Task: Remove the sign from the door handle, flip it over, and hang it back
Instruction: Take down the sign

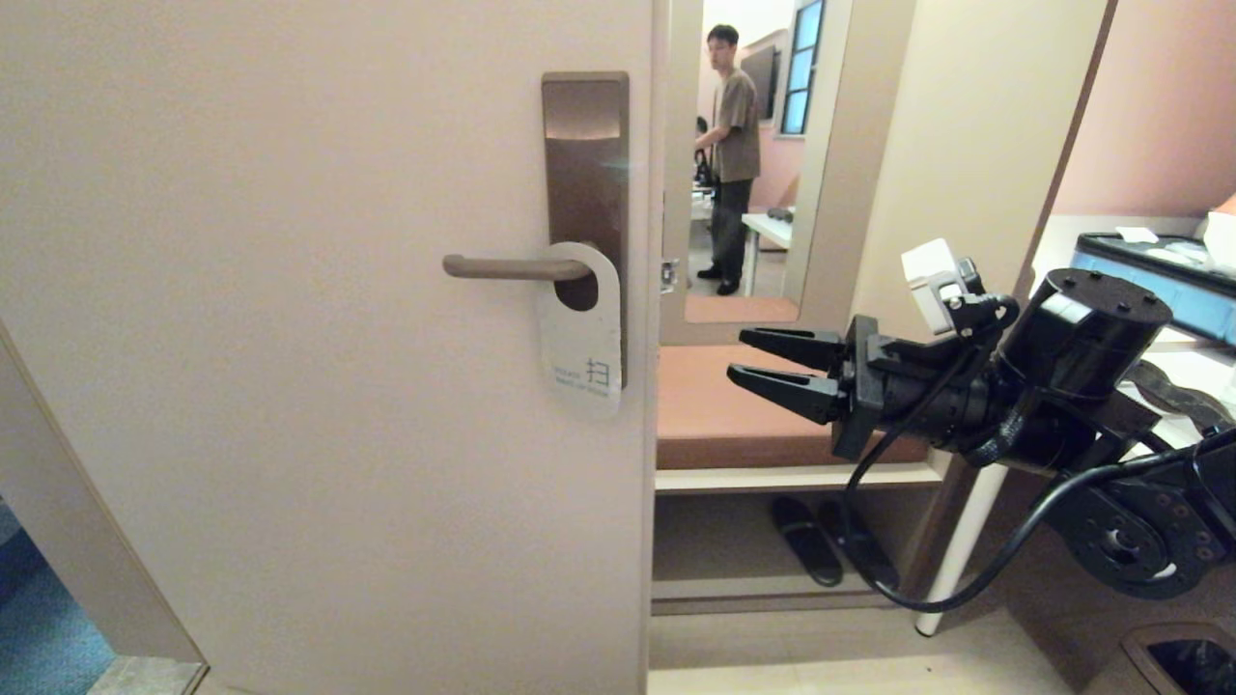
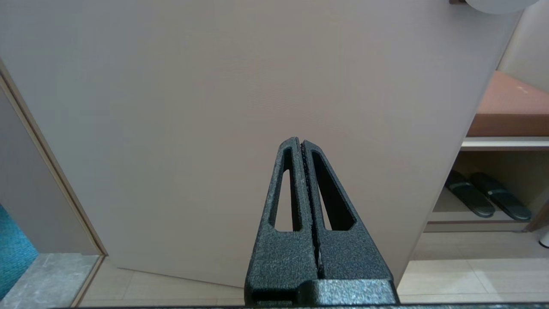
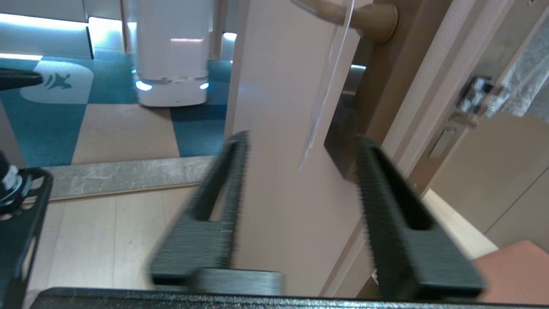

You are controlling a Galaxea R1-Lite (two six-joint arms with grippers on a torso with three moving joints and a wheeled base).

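My right gripper will next close on the sign's bench-side edge (image 1: 610, 353) (image 3: 323, 109), under the sign's oval hole and just above the Chinese character.
The sign (image 1: 580, 333) hangs by its oval hole on the door handle (image 1: 502, 267), white face outward, with a Chinese character near its lower end. My right gripper (image 1: 748, 355) is open and empty. It points level at the door's edge, a short way to the right of the sign and slightly lower. In the right wrist view the sign (image 3: 328, 86) is edge-on under the handle (image 3: 369, 15), beyond the spread gripper (image 3: 302, 139). My left gripper (image 2: 300, 143) is shut on nothing, low before the door and well below the sign's white end (image 2: 497, 4).
The beige door (image 1: 290, 386) stands ajar, with a tall brown lock plate (image 1: 585, 154) behind the handle. Right of it are a brown bench (image 1: 734, 405) with slippers (image 1: 821, 541) under it and a bin (image 1: 1188, 661). A person (image 1: 734, 145) stands reflected in a mirror above the bench. A white machine (image 3: 171, 51) is in the corridor.
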